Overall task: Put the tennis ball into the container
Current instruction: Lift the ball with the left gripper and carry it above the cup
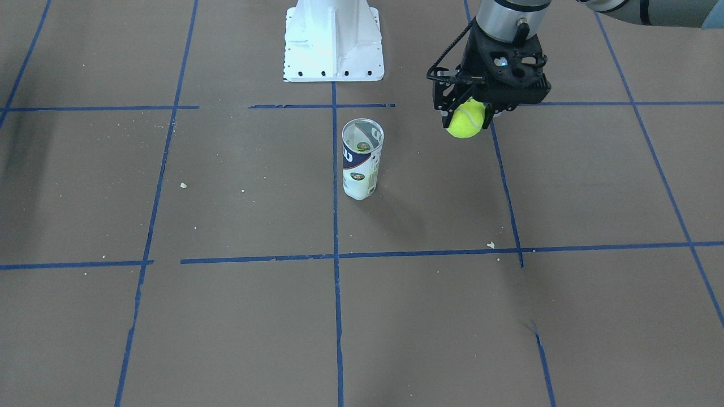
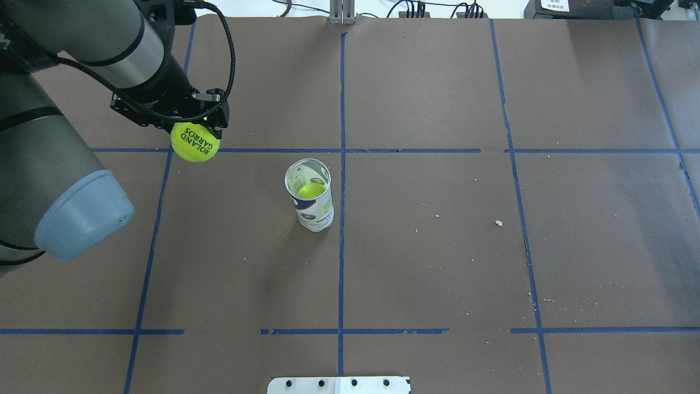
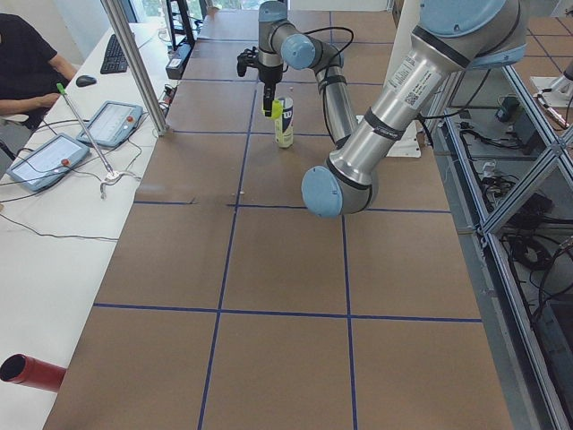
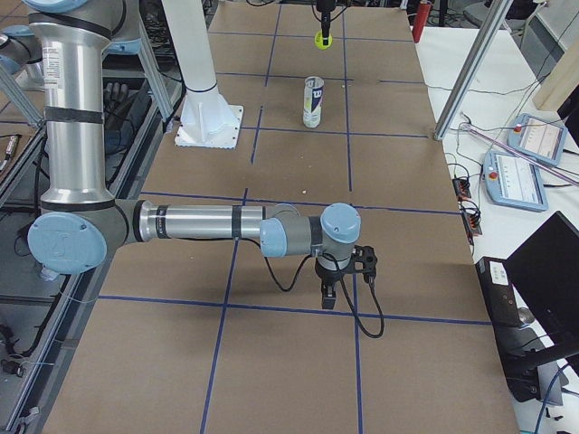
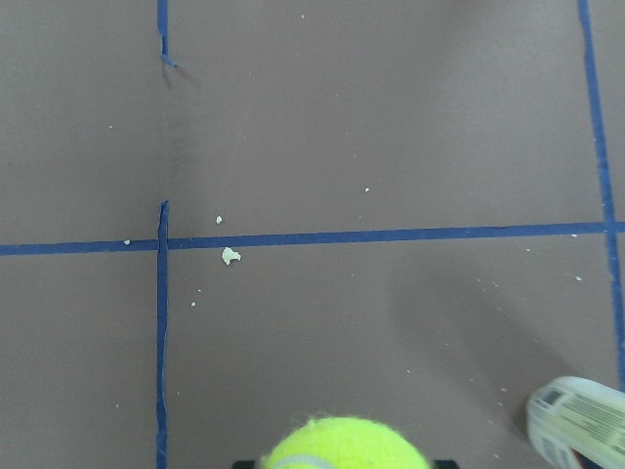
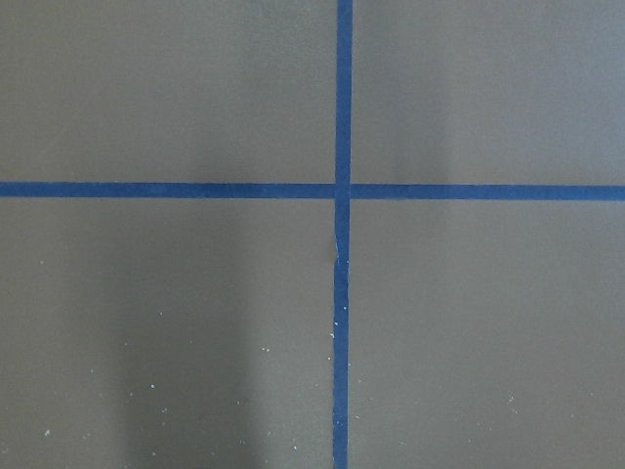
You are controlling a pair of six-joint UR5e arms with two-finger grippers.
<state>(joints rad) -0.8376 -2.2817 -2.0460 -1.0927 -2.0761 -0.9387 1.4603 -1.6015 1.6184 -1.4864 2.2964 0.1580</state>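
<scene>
Next, my left gripper moves to release the tennis ball, letting it go in the opening of the container (image 1: 364,132) that has the navy label on it.
My left gripper (image 1: 474,106) hangs above the table, shut on the fluorescent yellow-green tennis ball (image 1: 464,123), whose black lettering faces up in the overhead view (image 2: 194,143). The container (image 1: 362,161), a clear can with a white and navy label, stands upright and open-topped near the table's centre, apart from the ball, toward the robot's right of it. A yellow-green shape shows inside the can (image 2: 311,191). The left wrist view has the ball (image 5: 347,445) at its bottom edge and the can (image 5: 578,422) at lower right. My right gripper (image 4: 330,294) hovers low far from both; I cannot tell its state.
The white robot base (image 1: 334,42) stands behind the can. Blue tape lines grid the brown table (image 2: 437,246), with small crumbs (image 1: 490,245) scattered about. A metal post (image 3: 134,63), tablets (image 3: 45,161) and a seated operator are along the left side in the left view.
</scene>
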